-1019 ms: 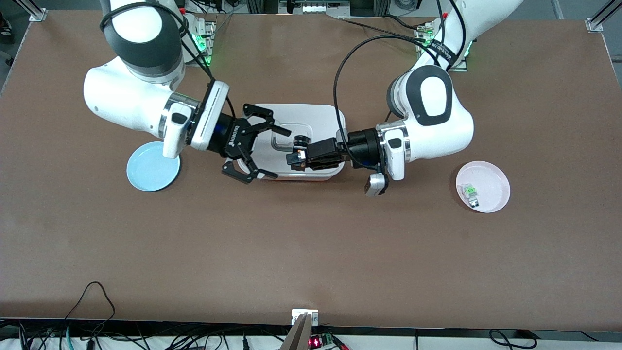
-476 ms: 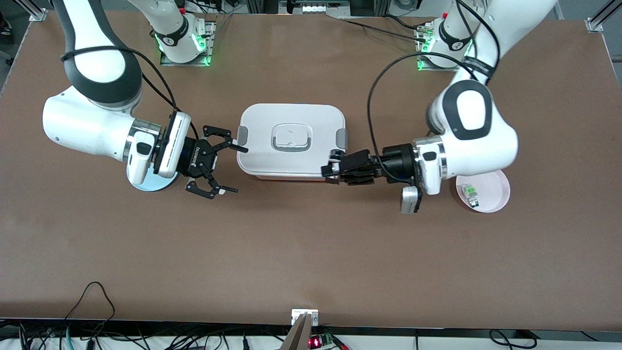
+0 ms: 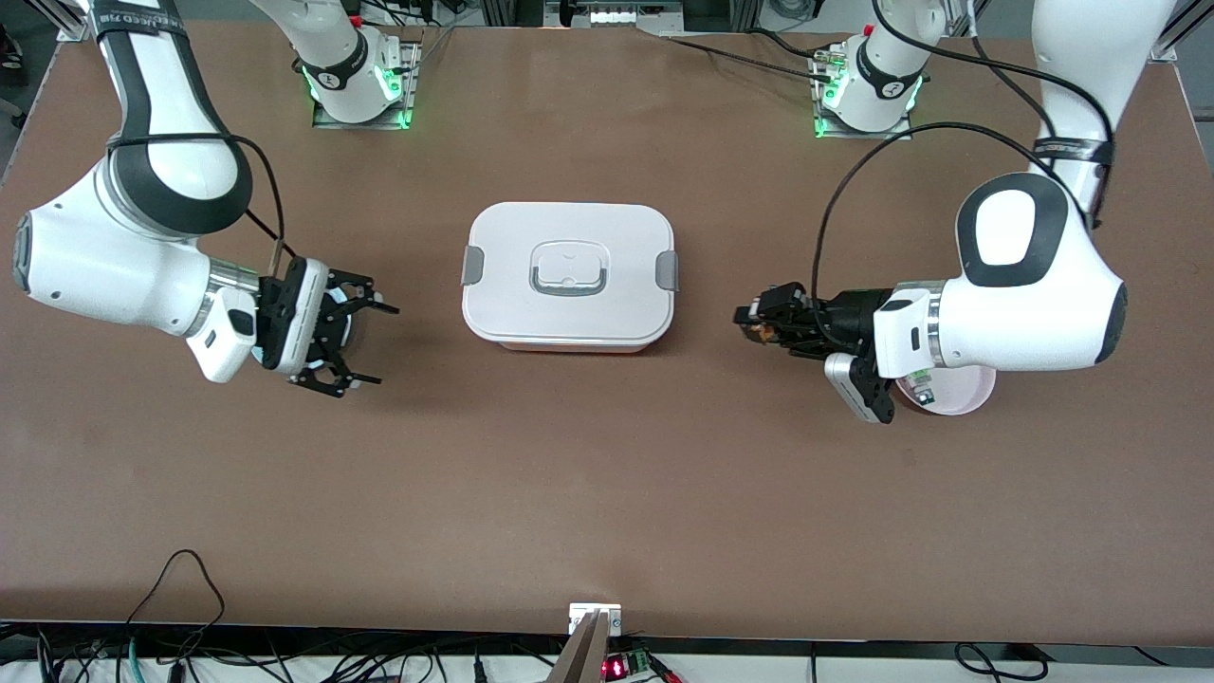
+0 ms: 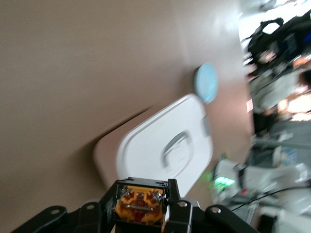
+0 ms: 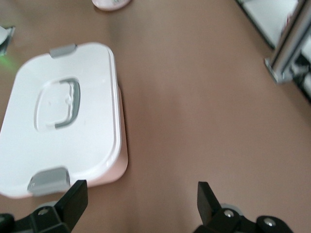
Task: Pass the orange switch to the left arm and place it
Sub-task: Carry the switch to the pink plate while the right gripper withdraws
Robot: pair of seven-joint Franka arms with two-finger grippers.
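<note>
Next, my left gripper lets go of the orange switch on the pink plate (image 3: 947,365), next to the green and clear switch.
The orange switch (image 4: 140,204) is clamped between my left gripper's (image 4: 141,194) fingers. In the front view that gripper (image 3: 751,323) hangs over the bare table between the box (image 3: 567,275) and the pink plate (image 3: 965,391), with a bit of orange (image 3: 756,332) at its tip. My right gripper (image 3: 384,344) is open and empty, over the table at the box's other end, beside the blue plate. Its wrist view shows its spread fingers (image 5: 73,199) with only table between them and the box (image 5: 63,116) farther off.
The blue plate (image 4: 206,82) is mostly hidden under my right wrist in the front view. The pink plate holds a small green and clear switch (image 3: 918,382) and is partly covered by my left arm. Cables run along the table's near edge.
Both grippers have drawn back from over the box toward their own ends of the table. The left still holds the orange switch; the right stays open.
</note>
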